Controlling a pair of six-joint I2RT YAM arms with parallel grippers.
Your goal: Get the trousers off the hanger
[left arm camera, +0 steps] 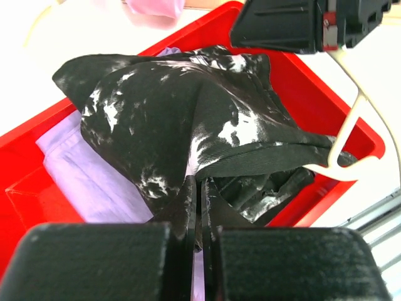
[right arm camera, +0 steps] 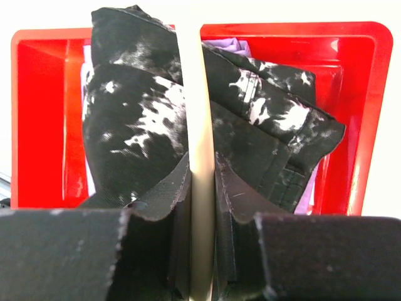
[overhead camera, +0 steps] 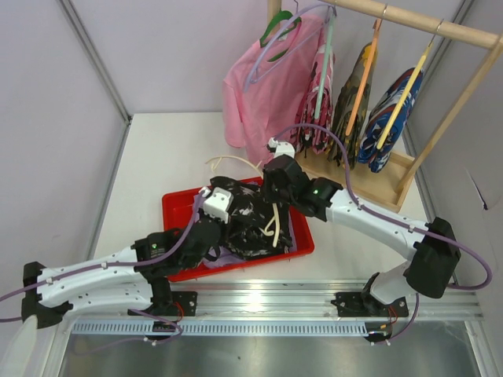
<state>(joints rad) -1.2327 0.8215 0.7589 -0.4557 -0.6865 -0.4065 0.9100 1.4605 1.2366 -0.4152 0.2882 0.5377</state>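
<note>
The trousers' edge stretches taut from the robot's left gripper to the hanger's curved end, so that gripper should slacken it and grip the cloth closer to the hanger's curved end (left arm camera: pixel 269 157).
The black, white-speckled trousers (overhead camera: pixel 247 216) lie bunched in a red tray (overhead camera: pixel 177 200), still draped over a cream hanger (right arm camera: pixel 199 113). Under them in the tray lie the pale lavender trousers (left arm camera: pixel 94 182). My right gripper (right arm camera: pixel 202 160) is shut on the hanger's bar, over the tray's far side (overhead camera: pixel 275 196). The hanger's curved end (left arm camera: pixel 351 135) shows below that gripper in the left wrist view. My left gripper (left arm camera: pixel 202 182) is shut, pinching a fold of the black trousers at their near edge. In the top view it reaches into the tray from the left (overhead camera: pixel 224 232).
A wooden rack (overhead camera: pixel 393 177) stands at the back right. From it hang a pink shirt (overhead camera: pixel 263 94) and several patterned garments (overhead camera: pixel 393 118) on hangers. The cream hanger (overhead camera: pixel 228 163)'s other arm reaches over the table just behind the tray.
</note>
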